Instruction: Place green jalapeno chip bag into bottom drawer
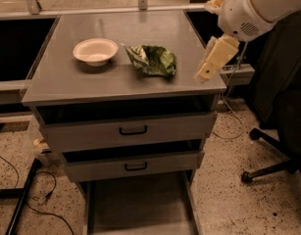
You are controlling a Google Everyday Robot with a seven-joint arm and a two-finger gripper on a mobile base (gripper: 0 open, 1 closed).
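The green jalapeno chip bag has a back part [163,56] on its side away from the white bowl, and my gripper will close there.
The green jalapeno chip bag [154,59] lies crumpled on the grey cabinet top [115,84], right of centre. My gripper [209,68] hangs from the white arm at the upper right, above the top's right edge, a short way right of the bag and not touching it. The bottom drawer [135,204] is pulled out at the foot of the cabinet, its flat grey floor bare.
A white round bowl [95,51] sits left of the bag. Two shut drawer fronts with black handles [133,130] are below the top. A black office chair [282,131] stands at the right. Cables [22,190] lie on the speckled floor at the left.
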